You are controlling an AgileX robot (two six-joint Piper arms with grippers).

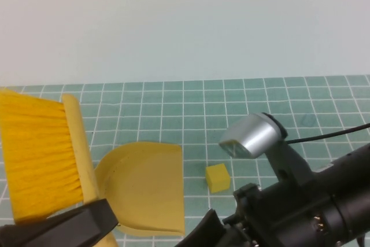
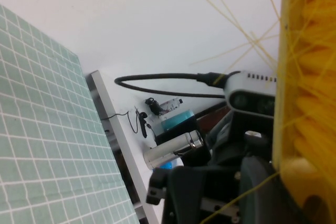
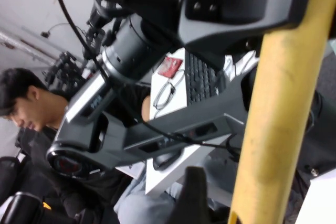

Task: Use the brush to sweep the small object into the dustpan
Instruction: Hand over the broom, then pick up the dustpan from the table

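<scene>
The brush is in my left gripper, across the dustpan from the small object, so next my right gripper takes the brush by its handle (image 3: 281, 108) before sweeping.
The brush (image 1: 40, 154) is held up at the left, bristles facing left; it fills the edge of the left wrist view (image 2: 310, 77). My left gripper (image 1: 95, 217) is shut on its handle at the bottom left and shows in its wrist view (image 2: 283, 198). The dustpan (image 1: 147, 186) is in the middle, its straight edge toward the small object (image 1: 218, 177), a pale-yellow cube on the mat just to its right. My right gripper (image 1: 202, 229) is at the brush's handle. In the right wrist view (image 3: 241, 198) it is open around the brush's slim handle (image 3: 278, 103).
A green gridded mat (image 1: 231, 108) covers the table up to a pale wall. The right arm's silver wrist camera (image 1: 251, 136) and cable hang just right of the cube. Behind the robot, a person (image 3: 21, 103) and a desk with a keyboard (image 3: 202, 80) show.
</scene>
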